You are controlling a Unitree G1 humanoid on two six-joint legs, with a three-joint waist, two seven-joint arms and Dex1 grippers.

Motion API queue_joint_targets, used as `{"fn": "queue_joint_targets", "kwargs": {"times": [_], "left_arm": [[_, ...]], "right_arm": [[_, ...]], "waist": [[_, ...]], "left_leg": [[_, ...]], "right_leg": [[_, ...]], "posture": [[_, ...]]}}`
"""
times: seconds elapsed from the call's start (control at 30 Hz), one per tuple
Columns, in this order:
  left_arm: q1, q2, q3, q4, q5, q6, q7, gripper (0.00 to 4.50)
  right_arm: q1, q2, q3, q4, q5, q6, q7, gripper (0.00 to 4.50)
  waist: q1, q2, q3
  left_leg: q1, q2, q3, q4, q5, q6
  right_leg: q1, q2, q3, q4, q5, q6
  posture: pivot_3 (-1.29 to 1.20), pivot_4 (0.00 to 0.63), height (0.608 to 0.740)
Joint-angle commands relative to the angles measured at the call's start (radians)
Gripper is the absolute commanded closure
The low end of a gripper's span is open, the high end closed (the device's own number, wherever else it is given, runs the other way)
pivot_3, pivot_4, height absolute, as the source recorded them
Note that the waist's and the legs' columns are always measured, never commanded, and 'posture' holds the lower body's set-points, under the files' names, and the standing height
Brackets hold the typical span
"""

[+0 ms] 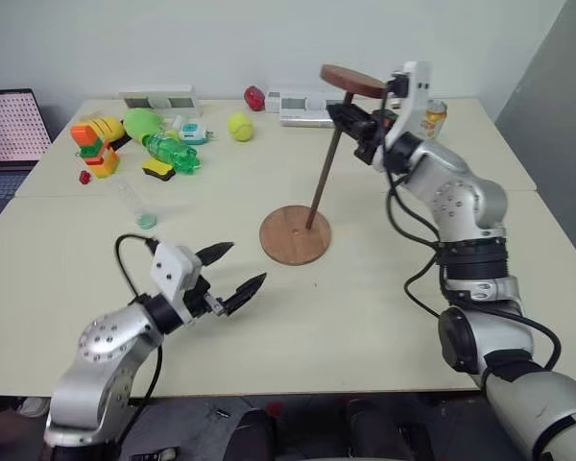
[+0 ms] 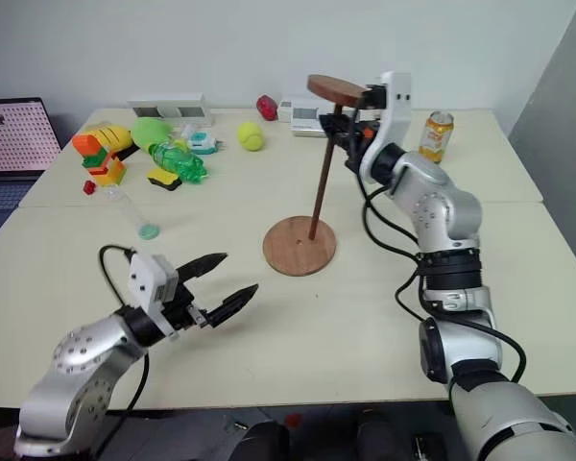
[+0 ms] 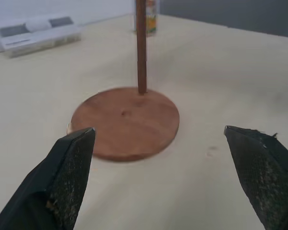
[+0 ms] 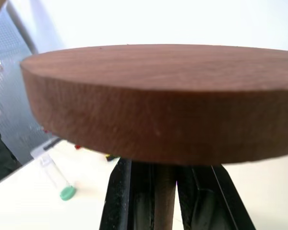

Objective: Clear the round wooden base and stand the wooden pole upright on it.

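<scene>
Next, I release the wooden pole standing upright in the centre hole of the round wooden base (image 1: 295,232) with my right gripper.
The round wooden base (image 1: 286,242) lies flat mid-table, with a small hole at its centre. Just above it hangs the lower end of the wooden pole (image 1: 324,173), just right of that hole. The pole leans to the right, and its smaller disc (image 1: 351,80) is at the top. My right gripper (image 1: 349,116) is shut on the pole just under that disc; the right wrist view shows the disc (image 4: 158,96) above the fingers (image 4: 127,196). My left gripper (image 1: 247,264) hangs open and empty to the near left of the base (image 3: 125,122), apart from it.
A clear tube with a green bottom (image 1: 134,204) lies to the left of the base. Toys (image 1: 158,144), a tennis ball (image 1: 240,126) and a red object (image 1: 254,97) sit at the back left. White boxes (image 1: 302,106) and a can (image 1: 433,119) stand at the back. A laptop (image 1: 10,134) is at far left.
</scene>
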Motion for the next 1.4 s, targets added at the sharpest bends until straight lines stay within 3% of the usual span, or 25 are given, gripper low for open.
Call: {"fn": "queue_joint_targets", "kwargs": {"times": [0.03,0.33,0.57,0.87,1.07,1.3,1.33,1.4], "left_arm": [[0.028,-0.027,0.017,-0.077,0.021,-0.035,0.063,0.0],[0.05,-0.052,-0.019,-0.125,0.024,-0.024,0.108,0.0],[0.029,-0.036,-0.008,-0.114,0.013,-0.015,0.103,0.0],[0.012,-0.031,-0.011,-0.105,0.015,-0.018,0.102,0.0],[0.012,-0.044,-0.025,-0.106,0.017,-0.022,0.108,0.0],[0.016,-0.043,-0.013,-0.101,0.005,-0.018,0.104,0.0],[0.007,-0.035,-0.004,-0.093,-0.009,-0.008,0.095,0.0],[-0.008,-0.019,0.003,-0.08,-0.028,0.01,0.078,0.0]], "right_arm": [[-0.024,0.028,0.011,-0.033,-0.022,-0.056,0.01,4.16],[-0.024,0.041,0.046,0.089,-0.116,-0.172,0.035,4.16],[0.014,0.054,0.08,0.05,-0.139,-0.163,0.054,4.16],[0.132,0.035,0.261,-0.049,-0.283,-0.252,0.126,4.16],[0.154,0.075,0.246,0.027,-0.308,-0.223,0.058,4.16],[0.172,0.064,0.237,-0.005,-0.283,-0.186,0.098,4.16],[0.178,0.056,0.237,-0.025,-0.274,-0.169,0.115,3.53],[0.184,0.044,0.236,-0.055,-0.265,-0.141,0.134,3.14]], "waist": [[0.005,0.0,0.0],[0.007,0.0,0.0],[0.006,0.0,0.0],[0.008,0.0,-0.001],[0.012,-0.001,-0.002],[0.012,-0.001,-0.006],[0.012,-0.001,-0.006],[0.016,-0.004,-0.006]], "left_leg": [[0.0,0.0,0.0,0.0,0.0,0.0],[0.0,0.0,0.0,0.0,0.0,0.0],[0.0,0.0,0.001,0.0,0.0,0.0],[0.002,0.0,0.0,0.0,0.0,0.0],[0.011,0.0,0.001,-0.002,0.0,0.0],[0.013,0.0,0.001,-0.003,0.0,0.0],[0.013,0.0,0.001,-0.003,0.0,0.0],[0.013,0.0,0.0,-0.003,0.0,0.0]], "right_leg": [[0.0,0.0,0.0,0.0,0.0,0.0],[0.0,0.0,0.0,0.0,0.0,0.0],[0.0,0.001,0.0,0.0,0.0,0.0],[0.001,0.001,0.0,0.0,0.0,0.0],[0.009,0.001,0.001,-0.001,0.0,0.0],[0.01,0.001,0.001,-0.001,0.0,0.0],[0.01,0.001,0.001,-0.001,0.0,0.0],[0.01,0.001,0.0,-0.001,0.0,0.0]], "posture": [[0.0,0.15,0.74],[0.0,0.15,0.74],[0.0,0.15,0.74],[0.0,0.15,0.74],[0.0,0.15,0.74],[0.0,0.15,0.74],[0.0,0.15,0.74],[0.0,0.15,0.74]]}}
